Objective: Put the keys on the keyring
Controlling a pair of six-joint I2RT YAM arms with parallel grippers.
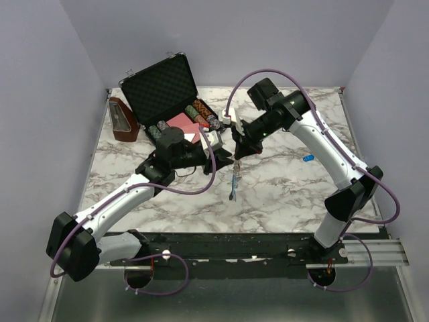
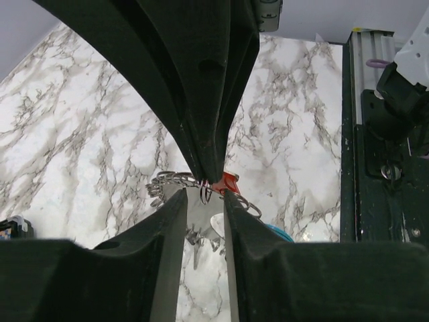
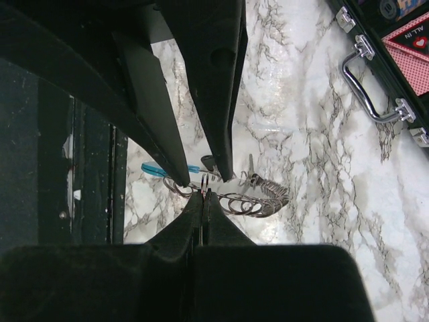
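Note:
The small ring has one end covered by my right gripper, so my left gripper should take the ring's loose end point(image 3: 205, 181) before my right gripper grips from another angle.
The keyring point(image 1: 233, 182), a silver coiled cord with a blue section, hangs between the two grippers above the marble table point(image 1: 281, 194). My right gripper point(image 1: 238, 151) is shut on a thin silver ring, right at the coil point(image 3: 265, 198). My left gripper point(image 1: 225, 162) faces it with its jaws apart, one fingertip point(image 3: 179, 173) on each side of the right gripper's point(image 3: 203, 196) tips. In the left wrist view the coil point(image 2: 167, 182) and blue section point(image 2: 282, 233) show behind my left gripper point(image 2: 204, 201). A blue key point(image 1: 308, 158) lies on the table to the right.
An open black case point(image 1: 161, 87) with poker chips point(image 1: 203, 114) and cards stands at the back left, its handle point(image 3: 365, 94) near the grippers. A brown wooden object point(image 1: 123, 119) stands left of it. The black base rail point(image 1: 268, 243) runs along the near edge.

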